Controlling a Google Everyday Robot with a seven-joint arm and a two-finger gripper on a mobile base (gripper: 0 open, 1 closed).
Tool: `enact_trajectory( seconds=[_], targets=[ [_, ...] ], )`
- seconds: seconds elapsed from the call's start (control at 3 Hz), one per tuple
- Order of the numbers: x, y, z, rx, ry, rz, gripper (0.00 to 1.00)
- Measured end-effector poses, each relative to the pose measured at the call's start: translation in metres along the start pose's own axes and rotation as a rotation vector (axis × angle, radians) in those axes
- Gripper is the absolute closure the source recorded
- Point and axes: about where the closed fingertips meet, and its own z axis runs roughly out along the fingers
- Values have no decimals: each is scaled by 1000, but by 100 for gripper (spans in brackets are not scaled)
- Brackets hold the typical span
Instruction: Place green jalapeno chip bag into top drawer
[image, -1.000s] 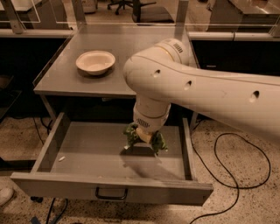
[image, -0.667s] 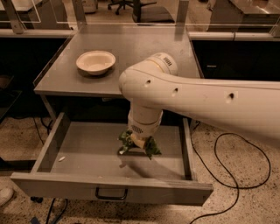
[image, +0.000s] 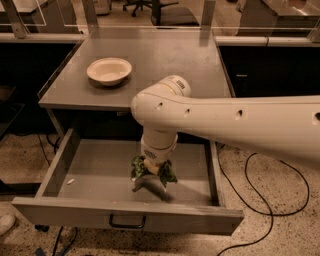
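My gripper is to release the green jalapeno chip bag on the drawer's bottom just behind the dark pull handle (image: 146, 185).
The top drawer (image: 125, 212) is pulled wide open below the grey tabletop; its flat front panel carries a small dark pull handle (image: 127, 222). My gripper (image: 151, 172) reaches straight down into the drawer's middle at the end of the big white arm. It is shut on the green jalapeno chip bag (image: 168, 174), whose crumpled green edges stick out on both sides of the wrist. The bag hangs low over the drawer floor, and its shadow lies just beneath it. The arm hides the bag's middle.
A cream bowl (image: 109, 70) stands on the grey tabletop (image: 165, 60) at the left. A small white scrap (image: 70, 181) lies on the drawer floor at the left. Black cables (image: 260, 200) run across the speckled floor at the right.
The arm has come down, moving the gripper and the bag a little toward the drawer's centre. The bag stays in the gripper.
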Motion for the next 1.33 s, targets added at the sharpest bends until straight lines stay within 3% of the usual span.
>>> enact_trajectory(
  seconds=[1.33],
  targets=[
    [-14, 14, 64, -68, -20, -16, 100]
  ],
)
